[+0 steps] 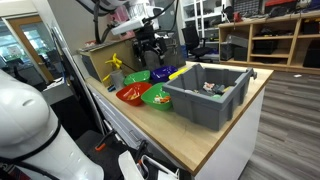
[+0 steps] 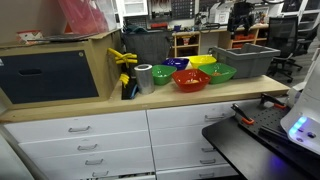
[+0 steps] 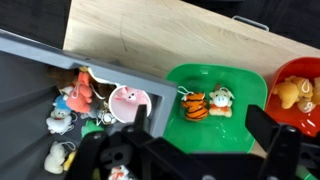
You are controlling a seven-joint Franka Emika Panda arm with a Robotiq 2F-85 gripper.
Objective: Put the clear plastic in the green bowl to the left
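Note:
I need to next move my gripper into the grey bin and close it on the spotted toy (image 1: 205, 88) (image 3: 112, 131) beside the white bowl that holds a pink toy.
My gripper (image 1: 150, 47) hangs above the row of bowls, open and empty. In the wrist view its fingers (image 3: 200, 140) straddle a deeper-green bowl (image 3: 215, 105) that holds a tiger toy (image 3: 194, 104) and a small white-faced toy (image 3: 222, 98). The lime green bowl (image 1: 137, 76) sits at the left end of the bowl group, also seen in an exterior view (image 2: 160, 74); it is mostly out of the wrist view. I cannot make out the clear plastic in any view.
A grey bin (image 1: 210, 95) of small toys stands next to the deeper-green bowl (image 1: 157, 95). A red bowl (image 1: 130, 94) with toys, a blue bowl (image 2: 178, 63), a yellow bowl (image 2: 203, 61) and a silver cup (image 2: 144, 78) stand nearby. A cardboard box (image 2: 60, 65) is at the counter's left.

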